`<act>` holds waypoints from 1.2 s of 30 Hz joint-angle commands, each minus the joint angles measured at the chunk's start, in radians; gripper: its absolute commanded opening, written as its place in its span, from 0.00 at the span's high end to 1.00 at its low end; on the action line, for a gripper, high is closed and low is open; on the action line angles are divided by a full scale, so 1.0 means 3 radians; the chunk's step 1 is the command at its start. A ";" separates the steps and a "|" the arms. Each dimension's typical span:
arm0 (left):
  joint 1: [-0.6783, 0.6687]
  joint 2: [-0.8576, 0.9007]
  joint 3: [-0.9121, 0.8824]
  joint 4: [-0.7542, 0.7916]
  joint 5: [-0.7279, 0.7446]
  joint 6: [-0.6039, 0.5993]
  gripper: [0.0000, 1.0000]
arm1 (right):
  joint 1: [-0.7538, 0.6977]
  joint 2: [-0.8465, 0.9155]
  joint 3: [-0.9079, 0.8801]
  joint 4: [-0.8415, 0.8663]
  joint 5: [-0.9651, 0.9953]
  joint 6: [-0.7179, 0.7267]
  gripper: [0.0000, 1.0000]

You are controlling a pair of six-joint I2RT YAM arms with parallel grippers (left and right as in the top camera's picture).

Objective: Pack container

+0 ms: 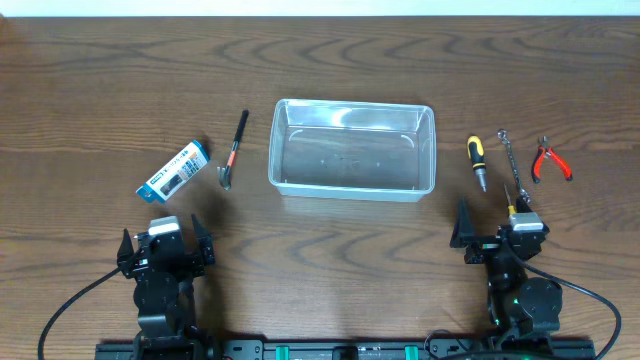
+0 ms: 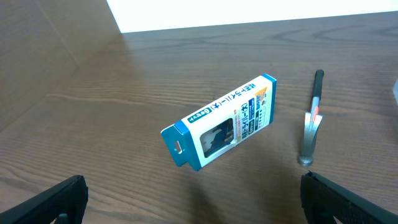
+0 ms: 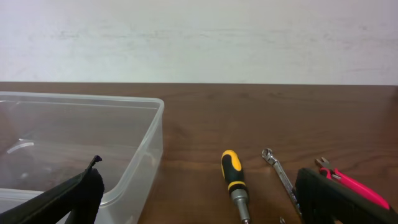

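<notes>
I will next move my left gripper to the middle [image 1: 176, 171] [image 2: 227, 121] of the blue-and-white box, beside the slim black tool, and close it there.
The clear plastic container [image 1: 350, 104] stands empty at the table's middle; its near right corner [image 3: 148, 155] shows in the right wrist view. My left gripper [image 1: 166, 232] is open near the front edge, with nothing between its fingers [image 2: 56, 202]. Ahead of it lie a blue-and-white box [image 2: 221, 121] and a slim black tool with a metal end [image 2: 311, 118]. My right gripper [image 1: 495, 225] is open too and holds nothing. A yellow-and-black screwdriver [image 3: 233, 177], a small wrench [image 3: 280, 174] and red pliers [image 3: 354, 183] lie in front of it, right of the container.
From overhead, the box [image 1: 174, 171] and the black tool [image 1: 233, 150] lie left of the container. The screwdriver [image 1: 476, 160], wrench [image 1: 511, 165] and pliers [image 1: 549, 160] lie to its right. Bare wood runs behind the container to the far table edge.
</notes>
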 commanded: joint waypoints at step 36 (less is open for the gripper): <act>-0.0019 0.4064 0.4423 -0.1612 0.0610 0.0652 0.02 | -0.0034 -0.0020 -0.0009 -0.0006 0.0013 -0.0037 0.01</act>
